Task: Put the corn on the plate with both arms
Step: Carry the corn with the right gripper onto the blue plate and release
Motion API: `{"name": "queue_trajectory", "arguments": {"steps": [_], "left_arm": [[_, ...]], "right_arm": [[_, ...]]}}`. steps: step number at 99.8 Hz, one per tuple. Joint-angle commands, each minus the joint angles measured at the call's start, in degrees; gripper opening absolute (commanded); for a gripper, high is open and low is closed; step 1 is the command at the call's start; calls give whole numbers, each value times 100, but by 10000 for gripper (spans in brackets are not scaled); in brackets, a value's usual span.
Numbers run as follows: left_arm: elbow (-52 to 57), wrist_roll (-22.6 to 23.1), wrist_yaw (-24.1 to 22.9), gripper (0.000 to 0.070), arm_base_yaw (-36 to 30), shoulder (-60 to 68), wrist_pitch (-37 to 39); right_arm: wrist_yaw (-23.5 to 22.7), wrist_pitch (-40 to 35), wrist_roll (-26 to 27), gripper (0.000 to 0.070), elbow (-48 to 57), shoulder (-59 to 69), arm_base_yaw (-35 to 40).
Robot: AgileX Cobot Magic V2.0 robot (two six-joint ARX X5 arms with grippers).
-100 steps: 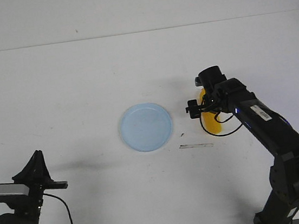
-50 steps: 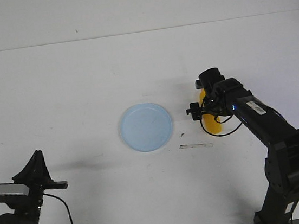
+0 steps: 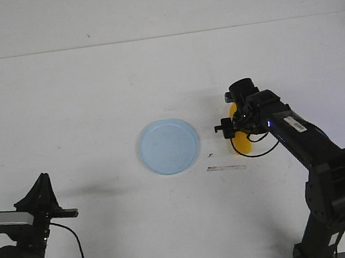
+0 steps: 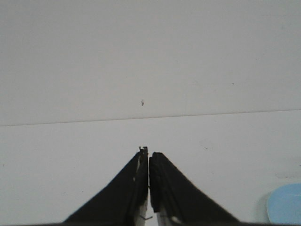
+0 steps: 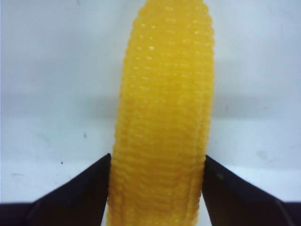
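The yellow corn will go down across the middle of the pale blue plate (image 3: 169,147) from my right gripper.
The yellow corn (image 3: 245,144) lies on the white table to the right of the pale blue plate (image 3: 168,146). My right gripper (image 3: 241,134) is above it and mostly hides it. In the right wrist view the corn (image 5: 164,117) fills the middle, and both black fingers (image 5: 80,193) press against its sides. My left gripper (image 3: 42,178) is shut and empty at the front left, far from the plate. In the left wrist view its jaws (image 4: 149,155) are together, and the plate's edge (image 4: 286,205) shows at one corner.
A thin grey strip (image 3: 226,168) lies on the table just in front of the corn. The table's back edge (image 3: 161,37) runs across the far side.
My right arm's forearm has shifted a little while its wrist stays over the corn. The corn's near end has shifted slightly left, and the plate has not moved. The left arm is still.
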Motion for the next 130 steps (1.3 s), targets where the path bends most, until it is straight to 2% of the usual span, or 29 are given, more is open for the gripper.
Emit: {"name": "queue_trajectory", "arguments": {"steps": [1, 17, 29, 36, 48, 58, 105, 130], "left_arm": [[50, -52, -7, 1, 13, -7, 79], [50, -52, -7, 1, 13, -7, 79], [50, -52, -7, 1, 13, -7, 79], [50, -52, -7, 1, 13, -7, 79], [50, -52, -7, 1, 13, -7, 79], [50, -52, -7, 1, 13, -7, 79], [50, -52, -7, 1, 13, -7, 79], [50, -52, -7, 1, 13, -7, 79]], "right_arm": [[-4, 48, -114, 345, 166, -74, 90], [-35, 101, -516, 345, 286, -282, 424], [-299, 173, -649, 345, 378, -293, 778], [-682, 321, -671, 345, 387, -291, 957], [-1606, 616, -732, 345, 387, -284, 1266], [-2028, 807, -634, 345, 387, -262, 1493], [-2068, 1440, 293, 349, 387, 393, 2098], [-2035, 1504, 306, 440, 387, 560, 2133]]}}
